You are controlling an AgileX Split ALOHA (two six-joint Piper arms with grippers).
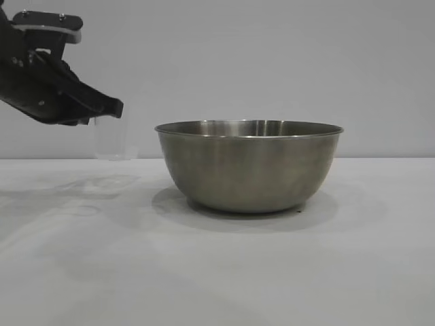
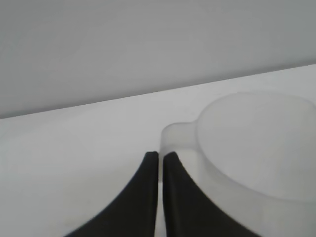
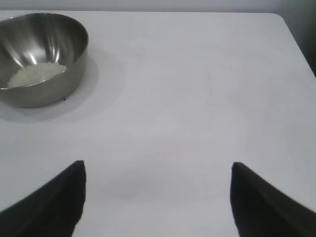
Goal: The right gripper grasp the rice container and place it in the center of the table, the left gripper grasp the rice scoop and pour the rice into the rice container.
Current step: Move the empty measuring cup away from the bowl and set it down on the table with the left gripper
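Note:
I should use my left gripper to set the rice scoop down on the white table [image 1: 114, 193], next to the rice container.
The rice container [image 1: 248, 170], a wide steel bowl, stands at the middle of the white table [image 1: 217, 278]. The right wrist view shows it [image 3: 64, 79] with a small heap of rice [image 3: 35, 74] inside. My left gripper [image 1: 115, 109] is up at the left of the bowl, shut on the loop handle of the rice scoop [image 1: 112, 139], which hangs upright below the fingertips. In the left wrist view the gripper [image 2: 160, 155] pinches the handle and the scoop [image 2: 256, 148] looks empty. My right gripper [image 3: 158, 165] is open and empty over bare table, away from the bowl.
The table's far corner and edge [image 3: 284, 22] show in the right wrist view. A plain grey wall [image 1: 272, 54] stands behind the table.

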